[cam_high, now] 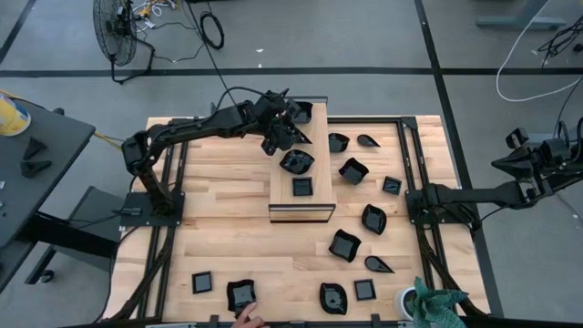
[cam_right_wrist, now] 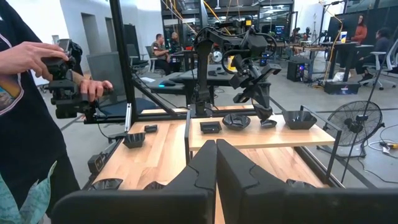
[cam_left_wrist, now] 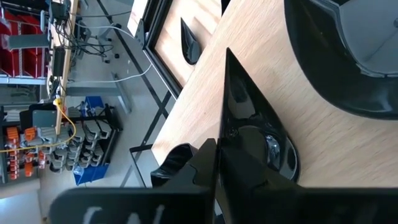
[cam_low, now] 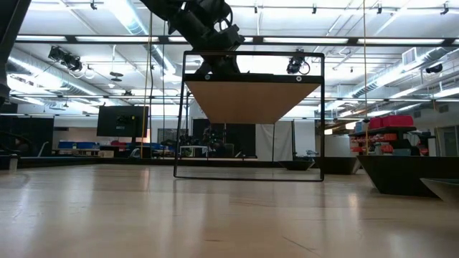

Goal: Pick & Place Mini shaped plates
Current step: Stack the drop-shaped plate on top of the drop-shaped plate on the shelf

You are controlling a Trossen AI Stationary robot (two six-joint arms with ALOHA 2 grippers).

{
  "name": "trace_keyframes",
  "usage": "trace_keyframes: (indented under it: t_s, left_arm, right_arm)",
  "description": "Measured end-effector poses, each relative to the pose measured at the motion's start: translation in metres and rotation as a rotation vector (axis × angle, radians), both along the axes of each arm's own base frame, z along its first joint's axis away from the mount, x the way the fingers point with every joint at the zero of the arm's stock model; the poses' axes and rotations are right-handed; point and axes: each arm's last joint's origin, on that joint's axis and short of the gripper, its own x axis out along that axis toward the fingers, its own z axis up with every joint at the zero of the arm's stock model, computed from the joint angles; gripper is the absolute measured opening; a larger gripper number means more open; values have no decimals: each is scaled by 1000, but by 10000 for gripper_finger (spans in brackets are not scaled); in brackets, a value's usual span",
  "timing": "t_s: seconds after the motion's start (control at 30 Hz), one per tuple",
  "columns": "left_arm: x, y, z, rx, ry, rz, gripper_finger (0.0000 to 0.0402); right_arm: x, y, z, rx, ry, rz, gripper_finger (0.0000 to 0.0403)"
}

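I can see the teardrop plate pointing at a slant to the board's long edge, so I need to open my left gripper next and let the plate [cam_left_wrist: 273,153] swing into line with that edge.
Several mini shaped plates, small glossy black dishes, lie scattered over the wooden table [cam_high: 228,237]. On the raised light wooden board [cam_high: 299,208] sit a square plate [cam_high: 302,187], a wavy plate [cam_high: 297,162] and one at the far end [cam_high: 303,111]. My left gripper [cam_high: 277,142] reaches over the board's far half, shut on a teardrop plate [cam_left_wrist: 249,124], which also shows under it from across the table [cam_right_wrist: 268,123]. My right gripper [cam_right_wrist: 216,155] waits shut and empty, held up beyond the table's right edge [cam_high: 503,164]. My left gripper has the teardrop plate by its round end [cam_left_wrist: 264,152], pinched between the two fingers. The fingers [cam_left_wrist: 186,168] slant down from the table's left. The plate's pointed end [cam_left_wrist: 229,62] sticks out ahead of the fingertips. The plate looks set down on the board [cam_right_wrist: 268,123].
A person's hand [cam_high: 246,318] reaches in at the near edge beside a wavy plate [cam_high: 241,293]. A green-leaved plant in a white pot sits at the near right corner. Black frame rails [cam_high: 410,182] run along both sides. A person holding controls [cam_right_wrist: 68,81] stands at the table's near edge.
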Motion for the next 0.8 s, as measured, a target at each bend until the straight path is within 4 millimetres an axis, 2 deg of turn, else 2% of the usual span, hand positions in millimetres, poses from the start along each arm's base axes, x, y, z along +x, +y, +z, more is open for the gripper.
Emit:
trace_keyframes:
  t_s: [0.4, 0.6, 0.8]
  left_arm:
    - [0, 0, 0, 4, -2, 1, 130]
    - [1, 2, 3, 36, -22, 25, 148]
    - [1, 2, 3, 61, -10, 39, 147]
  right_arm:
    - [0, 0, 0, 0, 0, 0, 10]
    - [0, 0, 0, 0, 0, 0, 10]
    - [0, 0, 0, 0, 0, 0, 10]
